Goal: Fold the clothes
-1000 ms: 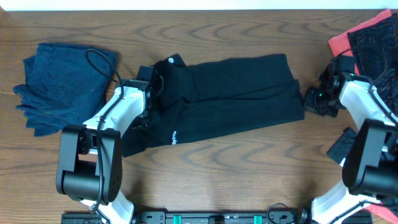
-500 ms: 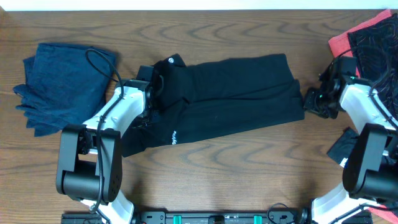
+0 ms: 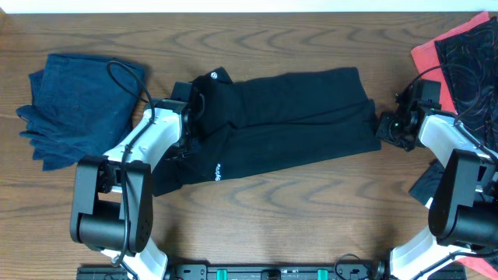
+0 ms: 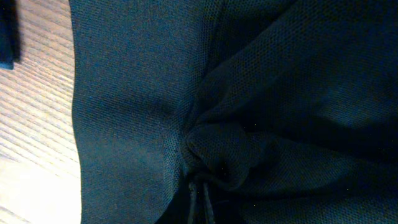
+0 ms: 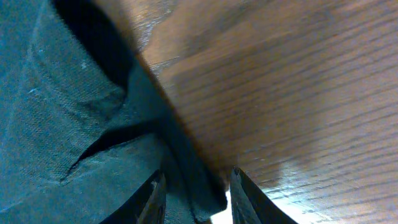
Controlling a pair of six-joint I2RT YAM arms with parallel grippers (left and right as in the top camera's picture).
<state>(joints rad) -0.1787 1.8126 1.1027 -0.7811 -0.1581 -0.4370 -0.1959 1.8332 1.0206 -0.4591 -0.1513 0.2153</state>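
Note:
I need to take that end's corner [image 3: 376, 145] with my right gripper, as the black garment's near edge slants away toward its bunched end, and pull it closer to straighten the edge before folding.
The clothes are spread over the table. A long black garment [image 3: 288, 117] with a small white round logo [image 3: 214, 76] lies across the middle. My left gripper [image 3: 194, 117] is shut on its left end, and the fabric [image 4: 280, 93] puckers into a tight bunch [image 4: 208, 155] at the jaws. My right gripper [image 3: 387, 126] is at the garment's right end. In the right wrist view the gripper [image 5: 196, 196] is open, its fingers [image 5: 152, 199] apart, with the edge of the black fabric [image 5: 56, 124] lying loose between them on the wood.
A crumpled dark-blue garment [image 3: 78, 105] lies at the far left. A coral-red piece [image 3: 424, 54] and a black-patterned one [image 3: 471, 62] sit at the back right, just behind the right arm. A small dark piece [image 3: 428, 187] lies by the right arm's base.
The right gripper has shifted a little to the left, up to the black garment's right end. The left arm and the garment have not moved.

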